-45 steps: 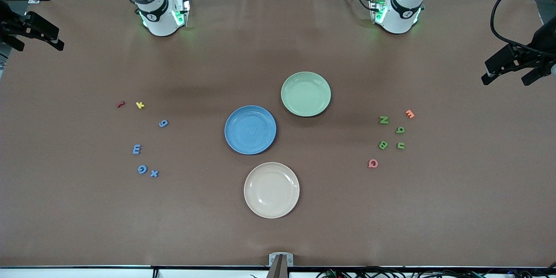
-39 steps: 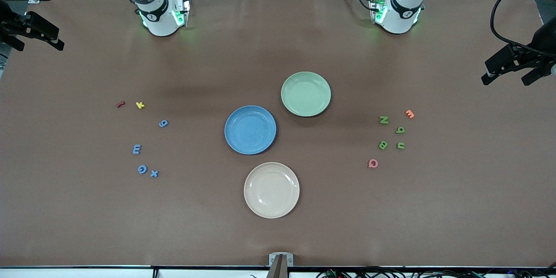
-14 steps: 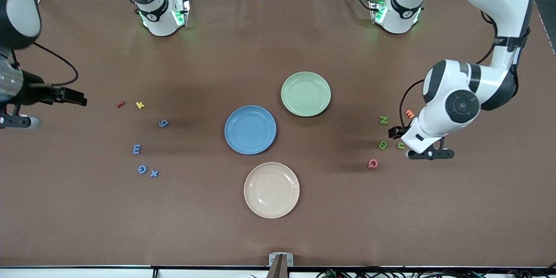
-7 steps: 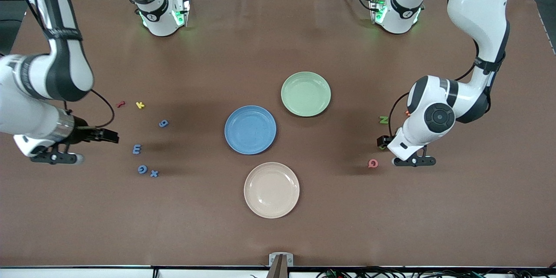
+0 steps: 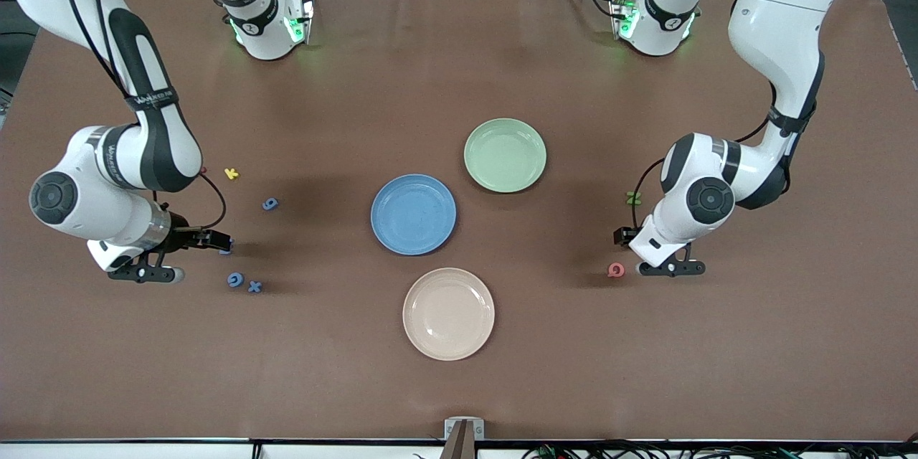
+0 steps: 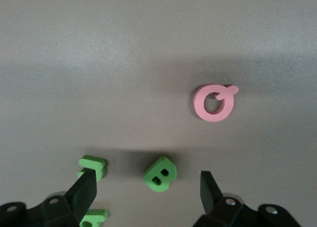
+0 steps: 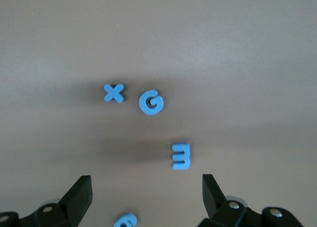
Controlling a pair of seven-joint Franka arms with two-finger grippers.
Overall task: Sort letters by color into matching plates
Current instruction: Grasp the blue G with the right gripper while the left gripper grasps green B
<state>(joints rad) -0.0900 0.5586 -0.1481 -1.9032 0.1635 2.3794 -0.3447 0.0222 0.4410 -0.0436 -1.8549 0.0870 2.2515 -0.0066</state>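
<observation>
Next, my right gripper goes next to the blue G that is beside the blue X and grips the G's outer sides [image 5: 234, 279] [image 7: 151, 103].
The blue plate [image 5: 413, 214] and pale green plate [image 5: 505, 155] sit empty mid-table. Blue letters lie toward the right arm's end: a 9 [image 5: 270, 204], a G [image 5: 235, 279], an X [image 5: 254, 287]. My right gripper [image 5: 219, 242] hangs open over the blue E [image 7: 181, 155], with the X [image 7: 114, 93], G [image 7: 151, 103] and 9 [image 7: 125, 220] around it. My left gripper [image 5: 621, 237] hangs open over the green B [image 6: 160, 174], between its fingers [image 6: 85, 186]. A green u [image 6: 92, 166] and green 9 [image 6: 94, 218] lie beside it. A green N [image 5: 633, 197] shows by the left arm.
A beige plate [image 5: 448, 313] lies nearer the front camera than the blue plate. A pink Q [image 5: 616, 270] [image 6: 215, 103] lies beside the left gripper. A yellow Y [image 5: 231, 173] lies by the right arm's wrist.
Both arms have swung in from the table's ends and come down over the letter clusters, the right over the blue E, the left over the green B. No letter or plate has moved.
</observation>
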